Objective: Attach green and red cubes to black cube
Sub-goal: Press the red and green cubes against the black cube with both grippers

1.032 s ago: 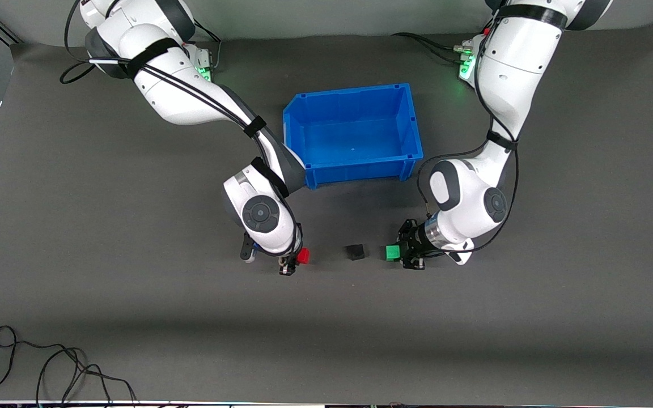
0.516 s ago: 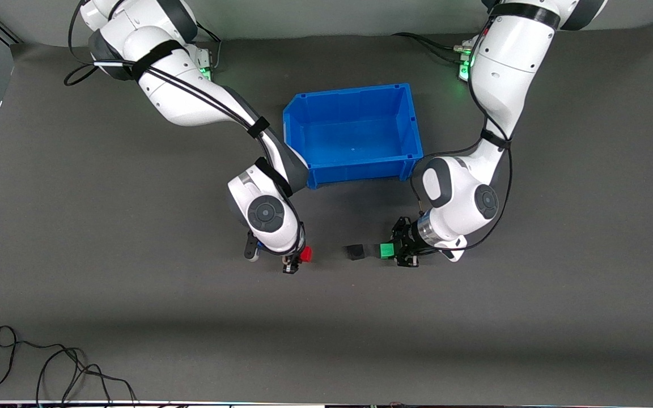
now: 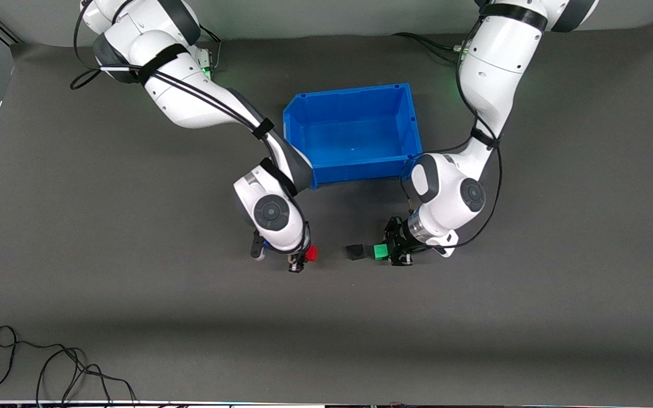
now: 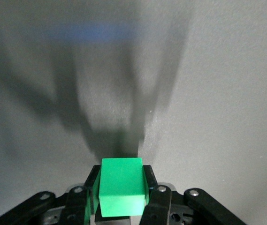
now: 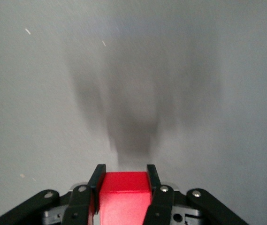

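Observation:
My right gripper is to put down the red cube. It will release it on the mat (image 3: pixel 334 259) beside the black cube, across from the green cube.
The black cube (image 3: pixel 354 251) sits on the grey mat, nearer the front camera than the blue bin. My left gripper (image 3: pixel 390 253) is shut on the green cube (image 3: pixel 380 251), which is right beside the black cube on the side toward the left arm's end; I cannot tell whether they touch. The green cube fills the jaws in the left wrist view (image 4: pixel 121 186). My right gripper (image 3: pixel 302 258) is shut on the red cube (image 3: pixel 311 253), apart from the black cube toward the right arm's end. The red cube shows between the fingers in the right wrist view (image 5: pixel 124 192).
A blue bin (image 3: pixel 355 133) stands open on the mat between the two arms, farther from the front camera than the cubes. A black cable (image 3: pixel 49 368) lies coiled at the mat's near corner toward the right arm's end.
My left gripper has carried the green cube toward the black cube, closing the gap. My right gripper has moved the red cube a little toward the black cube.

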### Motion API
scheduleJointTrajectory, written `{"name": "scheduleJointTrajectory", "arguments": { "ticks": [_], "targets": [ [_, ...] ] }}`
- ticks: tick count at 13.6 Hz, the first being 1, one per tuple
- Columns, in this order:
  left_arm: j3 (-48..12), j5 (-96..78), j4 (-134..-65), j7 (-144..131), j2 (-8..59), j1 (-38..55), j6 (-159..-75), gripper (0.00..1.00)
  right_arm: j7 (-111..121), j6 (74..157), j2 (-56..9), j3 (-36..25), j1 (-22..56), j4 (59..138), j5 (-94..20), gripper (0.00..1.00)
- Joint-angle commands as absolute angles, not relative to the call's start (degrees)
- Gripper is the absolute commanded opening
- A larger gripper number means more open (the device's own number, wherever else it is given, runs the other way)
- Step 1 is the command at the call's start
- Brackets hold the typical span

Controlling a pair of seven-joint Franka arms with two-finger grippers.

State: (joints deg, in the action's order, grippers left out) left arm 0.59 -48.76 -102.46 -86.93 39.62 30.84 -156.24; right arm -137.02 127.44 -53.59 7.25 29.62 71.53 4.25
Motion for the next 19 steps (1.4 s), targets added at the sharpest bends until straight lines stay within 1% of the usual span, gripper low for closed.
{"name": "scheduleJointTrajectory", "arguments": {
  "ticks": [1,6,13,19],
  "targets": [
    [1.49,-48.87,-100.11,-91.39,41.22,32.69,-157.58,0.00,-139.65,127.62,-57.21,6.94,31.72,66.37,3.69,0.00],
    [1.49,-48.87,-98.09,-94.22,42.71,34.62,-158.82,0.00,-141.41,127.62,-60.11,6.24,34.45,62.67,4.13,0.00],
    [1.49,-48.87,-97.65,-94.22,42.63,35.86,-159.17,0.00,-143.09,127.97,-60.82,6.06,35.77,62.05,4.22,0.00],
    [1.49,-47.02,-98.09,-90.71,42.10,35.95,-157.59,0.00,-145.55,131.04,-61.70,5.71,35.25,61.26,4.13,0.00]
  ]
}}
